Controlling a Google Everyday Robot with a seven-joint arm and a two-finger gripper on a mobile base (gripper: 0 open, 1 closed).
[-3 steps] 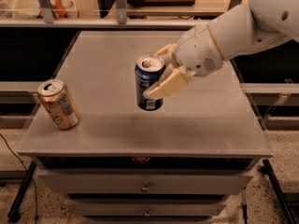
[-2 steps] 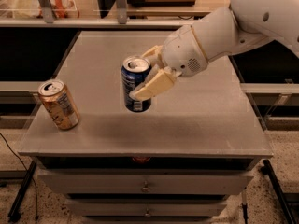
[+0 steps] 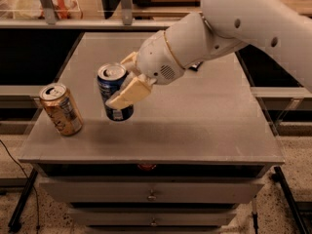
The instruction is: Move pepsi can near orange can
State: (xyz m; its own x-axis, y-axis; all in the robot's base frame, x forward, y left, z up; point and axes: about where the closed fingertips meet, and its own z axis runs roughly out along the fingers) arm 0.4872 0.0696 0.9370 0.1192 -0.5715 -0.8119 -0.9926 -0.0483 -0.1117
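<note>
My gripper will let go of the pepsi can on the grey tabletop, snug [image 3: 93, 123] against the inner side of the orange can.
The dark blue pepsi can [image 3: 113, 89] with a silver top is held upright in my gripper [image 3: 127, 78], just above the grey tabletop [image 3: 195, 121]. My cream fingers [image 3: 127, 92] are shut on the can's sides, and my white arm reaches in from the upper right. The orange can [image 3: 61, 109], orange-tan with a silver top, stands slightly tilted near the table's left front corner. The pepsi can is a short way to the right of the orange can, with a gap between them.
The table has drawers [image 3: 151, 195] below its front edge. A counter with shelving and a bag [image 3: 61, 4] stands behind the table. A dark small object [image 3: 195, 66] lies partly hidden behind my arm.
My gripper has carried the pepsi can leftward, closer to the orange can. The orange can has not moved.
</note>
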